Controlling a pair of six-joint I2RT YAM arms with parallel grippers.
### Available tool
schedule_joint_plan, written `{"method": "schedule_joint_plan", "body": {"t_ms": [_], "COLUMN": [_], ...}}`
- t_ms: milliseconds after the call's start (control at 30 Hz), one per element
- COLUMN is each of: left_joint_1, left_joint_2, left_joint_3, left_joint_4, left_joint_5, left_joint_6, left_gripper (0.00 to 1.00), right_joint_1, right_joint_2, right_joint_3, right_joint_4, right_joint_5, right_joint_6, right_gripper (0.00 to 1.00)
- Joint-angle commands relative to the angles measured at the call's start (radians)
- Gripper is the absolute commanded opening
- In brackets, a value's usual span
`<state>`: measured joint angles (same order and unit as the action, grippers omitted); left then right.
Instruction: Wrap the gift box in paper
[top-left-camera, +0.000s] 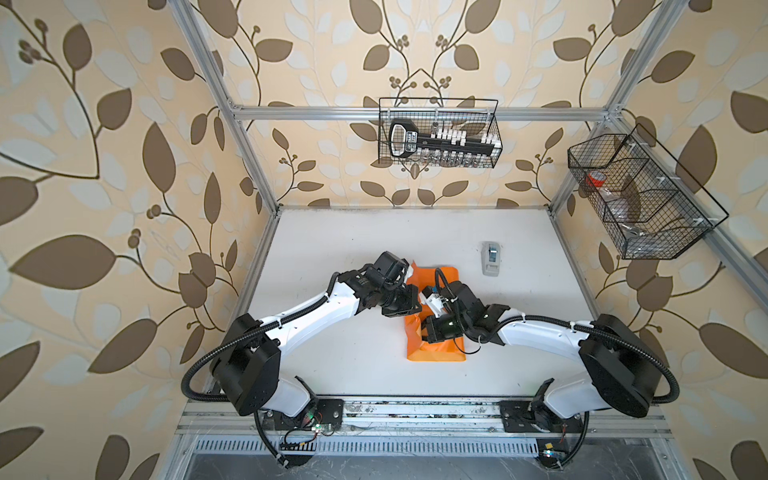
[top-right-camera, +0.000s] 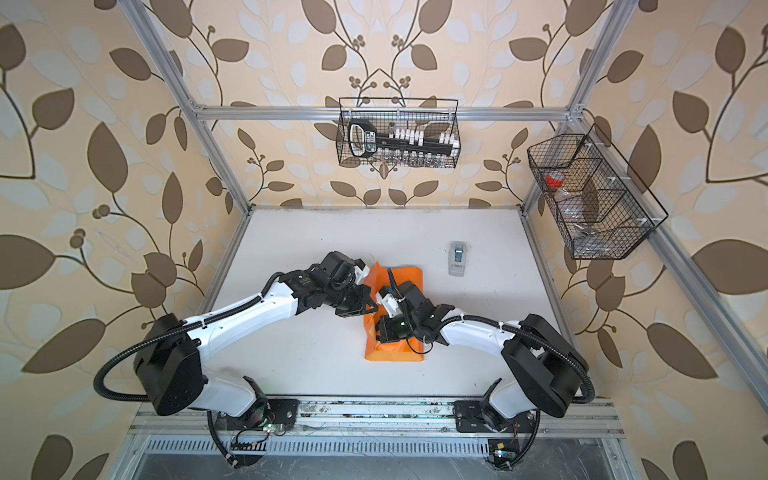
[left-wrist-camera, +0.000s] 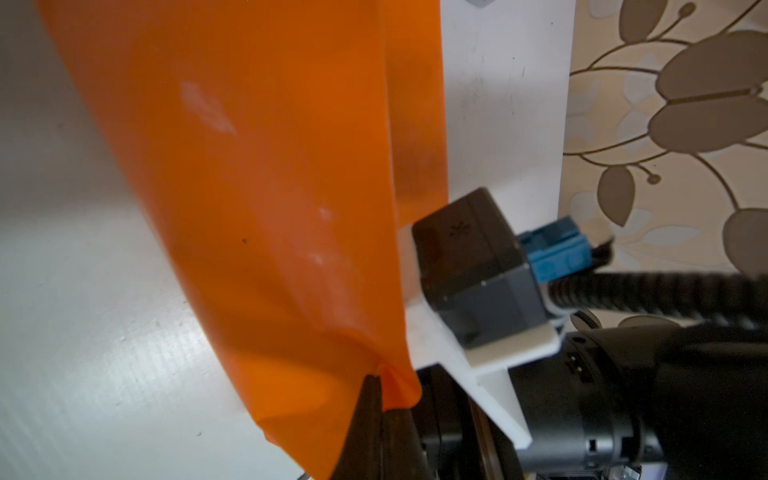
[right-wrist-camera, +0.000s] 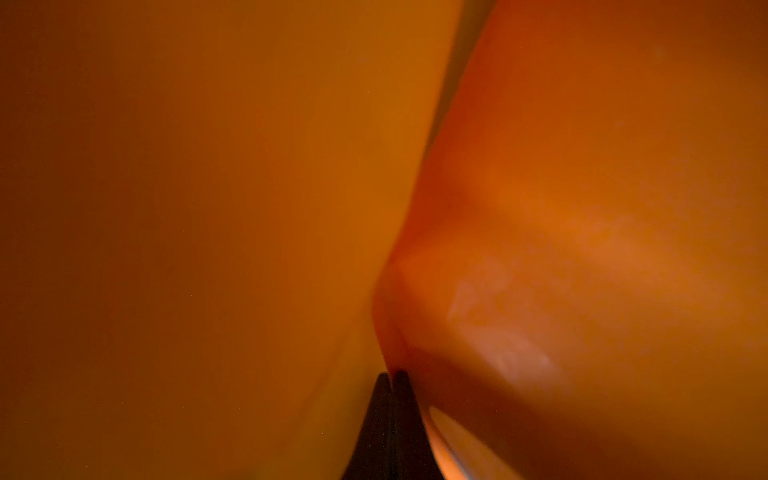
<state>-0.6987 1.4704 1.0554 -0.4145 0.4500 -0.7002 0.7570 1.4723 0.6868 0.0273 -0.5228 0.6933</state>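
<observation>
The orange paper has a fold pinched by my right gripper beside my left gripper, with the right arm across the bundle, so my right gripper will take the bundle's opposite side (top-right-camera: 418, 286).
The orange paper (top-left-camera: 436, 353) (top-right-camera: 395, 353) lies in the middle of the white table, folded up into a long bundle under both arms. The gift box is hidden beneath paper and arms. My left gripper (top-left-camera: 419, 307) (top-right-camera: 374, 307) reaches in from the left. In the left wrist view it (left-wrist-camera: 380, 376) is shut on an edge of the paper (left-wrist-camera: 249, 166), which hangs lifted off the table. My right gripper (top-left-camera: 424, 332) (top-right-camera: 380, 330) sits low against the bundle. In its wrist view it (right-wrist-camera: 392, 374) is shut, pinching a crease of the paper (right-wrist-camera: 208, 208) that fills the frame.
A small grey tape dispenser (top-left-camera: 491, 258) (top-right-camera: 457, 258) stands behind and to the right of the paper. A wire basket (top-left-camera: 440, 133) hangs on the back rail, another wire basket (top-left-camera: 640, 195) on the right rail. The table (top-left-camera: 332, 249) is ringed by aluminium posts.
</observation>
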Motion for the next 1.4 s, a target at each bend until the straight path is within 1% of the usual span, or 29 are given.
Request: {"method": "schedule_joint_plan", "body": {"t_ms": [0,267,300,333,367,600,667,733,800,900,1033,1067,1100,1167,1200,1233,1300,1367], "left_joint_1": [0.011,0.01,0.011,0.01,0.011,0.01,0.011,0.01,0.009,0.011,0.009,0.01,0.01,0.01,0.01,0.009,0.01,0.011], "left_joint_2": [0.034,0.093,0.101,0.115,0.125,0.181,0.184,0.186,0.186,0.183,0.174,0.171,0.167,0.162,0.16,0.16,0.162,0.165], "left_joint_3": [0.029,0.005,0.003,0.003,0.003,-0.007,-0.011,-0.017,-0.024,-0.031,-0.031,-0.032,-0.032,-0.03,-0.028,-0.026,-0.022,-0.017], "left_joint_4": [0.08,0.157,0.166,0.171,0.173,0.161,0.155,0.148,0.147,0.147,0.133,0.131,0.129,0.129,0.126,0.124,0.121,0.116], "left_joint_5": [0.063,0.087,0.09,0.094,0.099,0.11,0.104,0.097,0.096,0.092,0.084,0.081,0.079,0.076,0.075,0.075,0.075,0.074], "left_joint_6": [-0.032,-0.07,-0.075,-0.08,-0.082,-0.098,-0.098,-0.1,-0.099,-0.101,-0.096,-0.095,-0.095,-0.095,-0.095,-0.096,-0.095,-0.092], "left_gripper": [0.0,0.0,0.0,0.0,0.0,0.0,0.0,0.0,0.0,0.0,0.0,0.0,0.0,0.0,0.0,0.0,0.0,0.0], "right_joint_1": [-0.007,-0.01,-0.008,-0.008,-0.01,-0.009,-0.008,-0.013,-0.03,-0.1,-0.246,-0.288,-0.336,-0.432,-0.477,-0.505,-0.525,-0.537], "right_joint_2": [-0.028,-0.038,-0.041,-0.05,-0.054,-0.094,-0.108,-0.141,-0.204,-0.32,-0.459,-0.472,-0.474,-0.435,-0.4,-0.368,-0.319,-0.283], "right_joint_3": [-0.029,-0.063,-0.066,-0.074,-0.078,-0.071,-0.063,-0.044,-0.034,-0.009,-0.003,-0.008,-0.019,-0.054,-0.073,-0.086,-0.092,-0.105], "right_joint_4": [0.083,0.153,0.159,0.158,0.157,0.11,0.08,0.009,-0.059,-0.208,-0.341,-0.355,-0.359,-0.311,-0.273,-0.233,-0.189,-0.119], "right_joint_5": [-0.045,-0.068,-0.069,-0.064,-0.062,-0.033,-0.027,0.0,0.033,0.077,0.124,0.123,0.117,0.043,-0.011,-0.041,-0.051,-0.075], "right_joint_6": [0.047,0.093,0.096,0.1,0.1,0.09,0.082,0.058,0.04,0.006,-0.042,-0.056,-0.063,-0.065,-0.058,-0.055,-0.07,-0.063], "right_gripper": [0.04,0.09,0.1,0.14,0.16,0.23,0.29,0.34,0.42,0.51,0.66,0.68,0.68,0.68,0.69,0.73,0.79,0.82]}}
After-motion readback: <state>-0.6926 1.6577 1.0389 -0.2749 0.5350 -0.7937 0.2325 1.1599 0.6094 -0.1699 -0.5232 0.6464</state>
